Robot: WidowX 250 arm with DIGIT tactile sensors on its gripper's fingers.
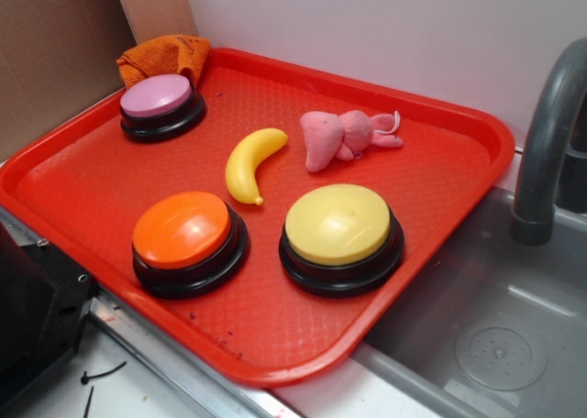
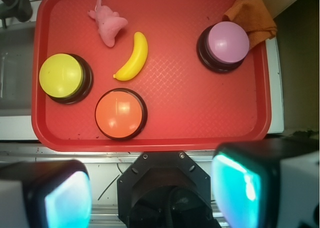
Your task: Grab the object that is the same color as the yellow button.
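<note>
Next, I should move to the yellow banana and close my gripper across its curved middle (image 1: pixel 245 163) (image 2: pixel 136 59), between the stem and the rounded end by the pink plush toy.
A small glossy yellow toy banana (image 1: pixel 251 162) (image 2: pixel 133 57), the object, lies flat in the middle of the red tray (image 1: pixel 440 180) (image 2: pixel 200 113). The yellow button (image 1: pixel 339 227) (image 2: pixel 62 76), round and domed on a black base, stands close beside the banana's lower tip. My gripper (image 2: pixel 152 190) hangs high above the tray's near edge, over the black robot base, open with nothing between its teal pads (image 2: pixel 67 200). It does not show in the exterior view.
An orange-topped button (image 1: pixel 184 236) (image 2: pixel 120 113) and a pink-topped button (image 1: pixel 160 102) (image 2: pixel 227 44) stand on the tray. A pink plush toy (image 1: pixel 341 136) (image 2: pixel 109 23) lies near the banana. An orange cloth (image 1: pixel 165 56) (image 2: pixel 254 15) sits at a tray corner. A grey sink (image 1: pixel 495 326) with a faucet (image 1: pixel 548 143) adjoins the tray.
</note>
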